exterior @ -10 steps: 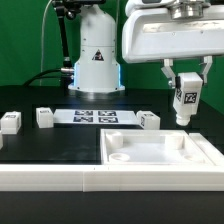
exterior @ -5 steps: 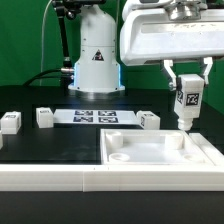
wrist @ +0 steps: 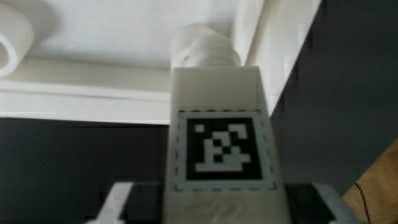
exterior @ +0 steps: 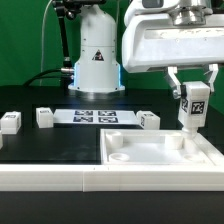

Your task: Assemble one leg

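Next, I release the leg, now held upright above the plate's near corner, from my gripper so that it is upright in the large white plate's near corner socket (exterior: 196,154), below where the leg hangs.
My gripper (exterior: 192,92) is shut on a leg (exterior: 191,106), a small white post with a black-and-white tag, and holds it upright. Its lower end hangs just above the near right corner of the large white plate (exterior: 160,160). In the wrist view the leg (wrist: 222,130) fills the middle, its narrow tip pointing at the plate's rim (wrist: 107,80), with a round corner socket (wrist: 15,50) off to one side. Three more legs lie on the black table: one (exterior: 10,122) at the exterior view's left, one (exterior: 44,117) beside it, one (exterior: 148,120) near the plate.
The marker board (exterior: 95,117) lies flat on the table behind the plate. The robot's white base (exterior: 97,55) stands at the back. A white wall (exterior: 50,178) runs along the front edge.
The gripper with the leg has moved toward the exterior view's right and slightly down, closer to the plate's near right corner. The other legs have not moved.
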`<state>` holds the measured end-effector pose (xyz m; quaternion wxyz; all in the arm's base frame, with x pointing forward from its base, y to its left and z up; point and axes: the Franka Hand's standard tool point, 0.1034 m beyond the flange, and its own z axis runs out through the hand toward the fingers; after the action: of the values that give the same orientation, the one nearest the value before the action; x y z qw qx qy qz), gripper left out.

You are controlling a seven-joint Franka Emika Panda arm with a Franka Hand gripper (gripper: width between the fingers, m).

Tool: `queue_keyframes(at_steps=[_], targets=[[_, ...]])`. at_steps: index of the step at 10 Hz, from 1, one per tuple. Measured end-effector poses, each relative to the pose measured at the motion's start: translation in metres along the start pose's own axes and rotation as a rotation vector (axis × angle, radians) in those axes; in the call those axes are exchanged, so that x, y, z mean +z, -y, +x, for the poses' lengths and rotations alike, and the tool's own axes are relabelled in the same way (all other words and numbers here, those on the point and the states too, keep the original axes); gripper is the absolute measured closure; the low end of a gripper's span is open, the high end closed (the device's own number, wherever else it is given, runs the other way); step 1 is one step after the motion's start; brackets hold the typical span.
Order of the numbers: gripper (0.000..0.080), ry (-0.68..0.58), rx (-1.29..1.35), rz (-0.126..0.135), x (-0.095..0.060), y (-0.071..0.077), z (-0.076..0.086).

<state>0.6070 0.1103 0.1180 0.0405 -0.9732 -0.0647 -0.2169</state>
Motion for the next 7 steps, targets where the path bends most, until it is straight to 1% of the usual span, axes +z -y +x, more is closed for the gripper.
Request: queue_keyframes(at_steps=[2, 3, 4, 7], targets=[[0.0506, 0.003, -0.012, -0.003, 0.012, -0.004, 0.003], [0.0506, 0.006, -0.011, -0.002, 0.019, -0.004, 0.004], [0.0506, 0.008, -0.01, -0.001, 0.024, -0.004, 0.004], [0.0506, 0.002, -0.01, -0.001, 0.03, -0.004, 0.003]])
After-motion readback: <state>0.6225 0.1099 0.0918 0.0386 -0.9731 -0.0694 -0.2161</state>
